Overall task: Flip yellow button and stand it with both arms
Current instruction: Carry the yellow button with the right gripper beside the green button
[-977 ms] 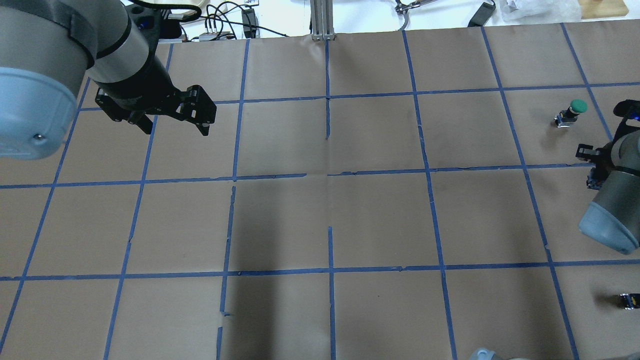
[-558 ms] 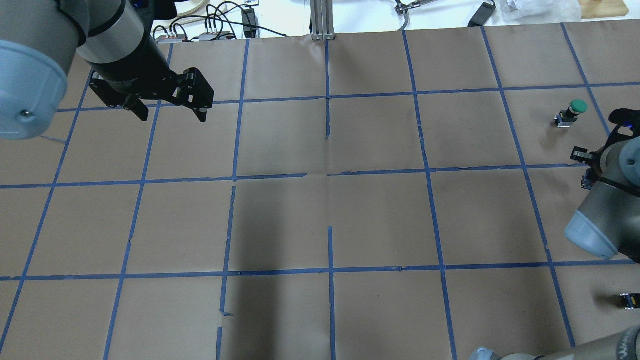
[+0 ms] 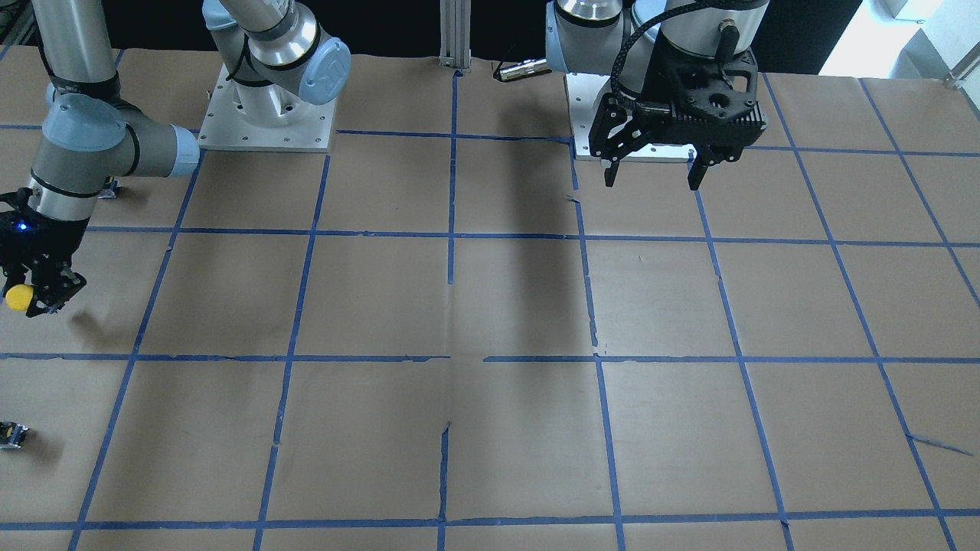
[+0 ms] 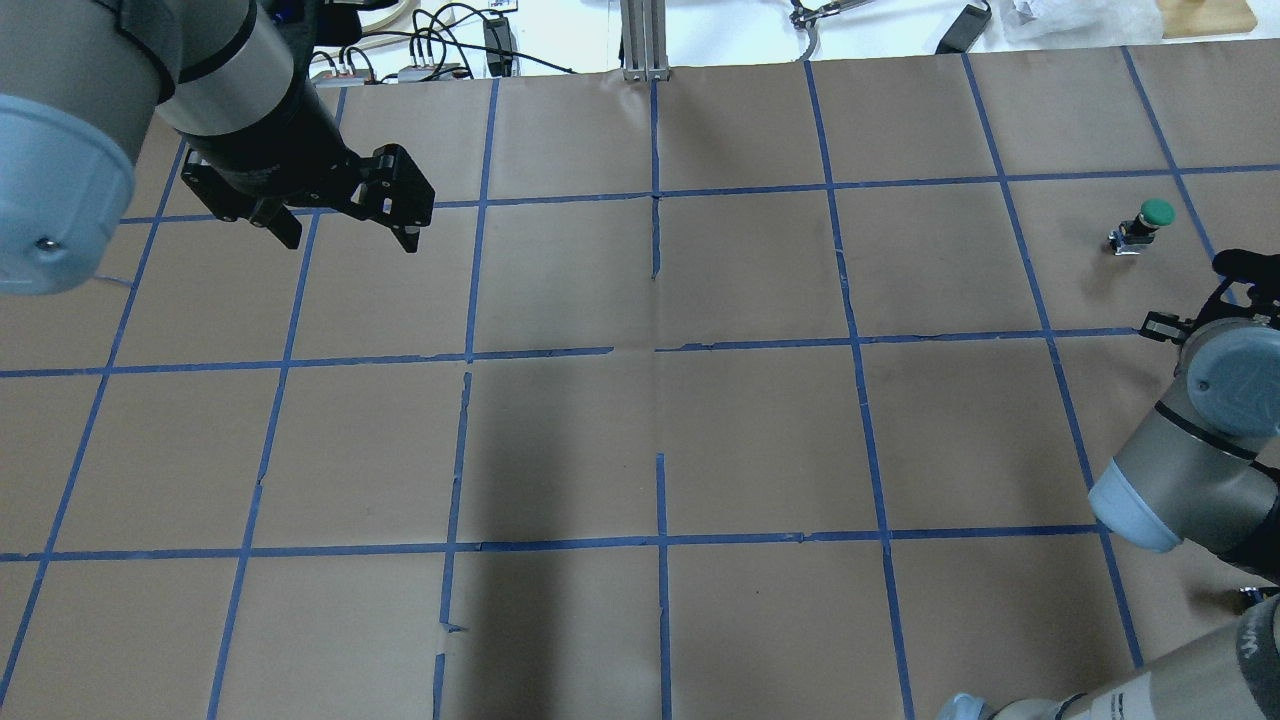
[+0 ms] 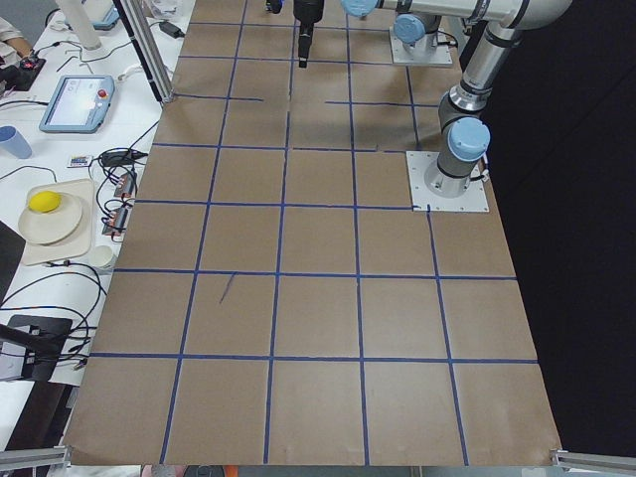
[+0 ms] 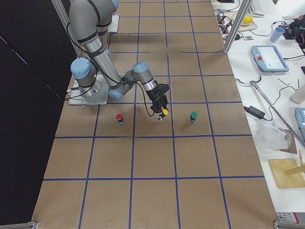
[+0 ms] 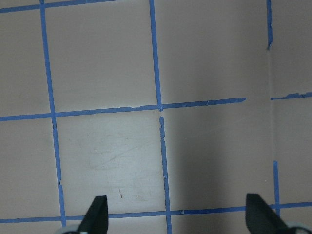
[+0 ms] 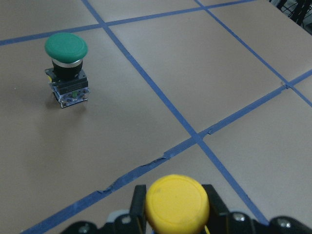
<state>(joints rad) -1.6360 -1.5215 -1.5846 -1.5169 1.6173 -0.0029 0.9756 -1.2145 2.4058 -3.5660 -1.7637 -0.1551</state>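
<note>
My right gripper has the yellow button a little above the table. Next, I stand it on the brown paper (image 3: 60, 316), between the red-capped button and the green-capped button.
The yellow button (image 3: 17, 297) is clamped in my right gripper (image 3: 34, 289), which holds it a little above the table at the robot's far right. Its round yellow cap fills the bottom of the right wrist view (image 8: 178, 202), between the black fingers. The exterior right view also shows the button (image 6: 165, 112) in that gripper. In the overhead view my right arm (image 4: 1190, 440) hides the button. My left gripper (image 3: 654, 180) hangs open and empty above the table on the robot's left; it also shows in the overhead view (image 4: 350, 243) and the left wrist view (image 7: 178, 217).
A green-capped button (image 4: 1150, 222) stands upright just beyond my right gripper, also seen in the right wrist view (image 8: 67, 63). A red-capped button (image 6: 119, 118) stands nearer the robot's base. Brown paper with a blue tape grid (image 4: 660, 350) covers the table.
My right arm's elbow has swung toward the robot, its gripper staying by the green button. My left gripper has shifted slightly away from the robot and stays open.
</note>
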